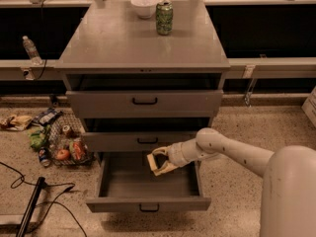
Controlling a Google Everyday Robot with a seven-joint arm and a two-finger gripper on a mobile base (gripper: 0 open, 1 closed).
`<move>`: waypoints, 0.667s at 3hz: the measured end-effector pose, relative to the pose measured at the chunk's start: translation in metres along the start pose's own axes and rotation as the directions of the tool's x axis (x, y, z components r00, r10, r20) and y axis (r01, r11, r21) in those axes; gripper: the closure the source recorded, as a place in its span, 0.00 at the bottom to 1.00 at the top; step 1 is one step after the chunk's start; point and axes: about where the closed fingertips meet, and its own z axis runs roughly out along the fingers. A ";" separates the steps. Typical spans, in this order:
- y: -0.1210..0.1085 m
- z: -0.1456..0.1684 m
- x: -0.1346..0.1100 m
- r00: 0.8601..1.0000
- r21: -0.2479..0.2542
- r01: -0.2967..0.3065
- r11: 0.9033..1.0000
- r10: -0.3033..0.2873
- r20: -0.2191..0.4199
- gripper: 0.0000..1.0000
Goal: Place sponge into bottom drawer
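Note:
Next, I release the sponge on the middle of the open bottom drawer's grey bottom (155,174).
The bottom drawer (148,203) is pulled out and open, and its grey inside shows nothing lying in it. My gripper (159,162) reaches in from the right and hangs over the drawer's back half, just below the middle drawer's front. It is shut on the sponge (154,165), a pale yellow block with a dark layer, held between the cream fingers above the drawer floor. The arm (232,152) runs off to the lower right.
The middle drawer (148,141) and top drawer (144,102) stand slightly ajar above. A green soda can (164,17) and a white bowl (144,6) sit on the cabinet top. A wire basket (66,144) of items, litter, cables and a black pole (29,209) lie on the floor at left.

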 end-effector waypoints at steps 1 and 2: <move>0.008 0.013 0.016 0.998 0.003 -0.059 0.998 0.059 0.011 1.00; 0.031 0.052 0.069 0.987 0.002 -0.155 0.988 0.155 -0.043 1.00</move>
